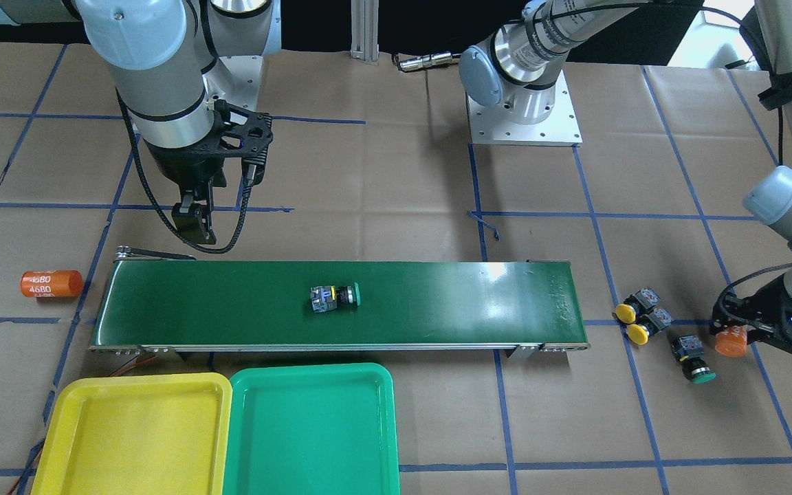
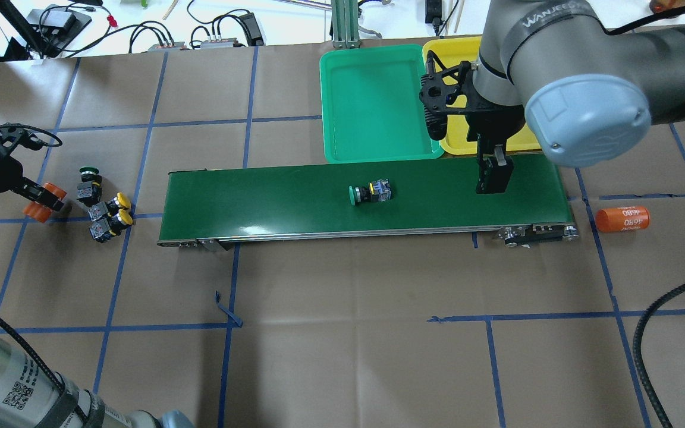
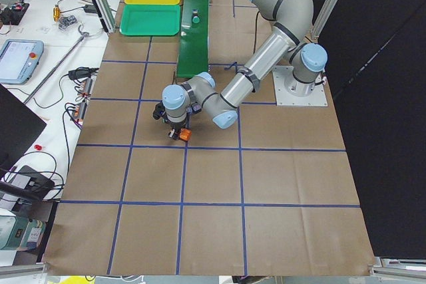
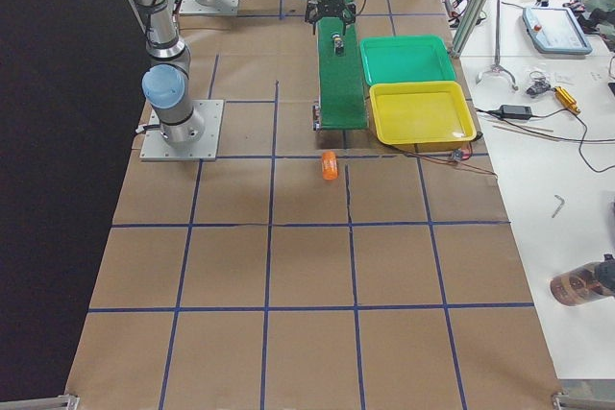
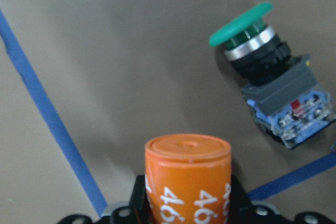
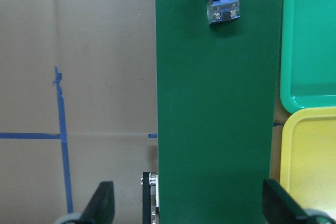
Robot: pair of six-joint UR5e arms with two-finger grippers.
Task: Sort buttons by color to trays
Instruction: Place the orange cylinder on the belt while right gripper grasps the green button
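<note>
The robot's left gripper will release the orange cylinder on the conveyor belt's end (image 1: pixel 510 287) near the two buttons with yellow caps.
One green-capped button (image 1: pixel 334 297) lies on its side mid-belt, also seen at the top of the right wrist view (image 6: pixel 223 3). Two yellow-capped buttons (image 1: pixel 633 307) (image 1: pixel 647 326) and another green-capped button (image 1: pixel 693 357) sit on the paper past the belt's end. My left gripper (image 1: pixel 736 340) is beside them, shut on an orange "4680" cylinder (image 5: pixel 188 166). My right gripper (image 1: pixel 193 220) hangs open over the belt's other end, its fingers (image 6: pixel 105 203) spread narrower than the belt. The yellow tray (image 1: pixel 135 433) and green tray (image 1: pixel 310 433) lie side by side, empty.
The long dark green conveyor belt (image 1: pixel 437 302) runs across the middle of the table. A second orange cylinder (image 1: pixel 51 283) lies on the paper off the belt's end near my right arm. The right arm's base plate (image 1: pixel 526 124) is bolted behind the belt.
</note>
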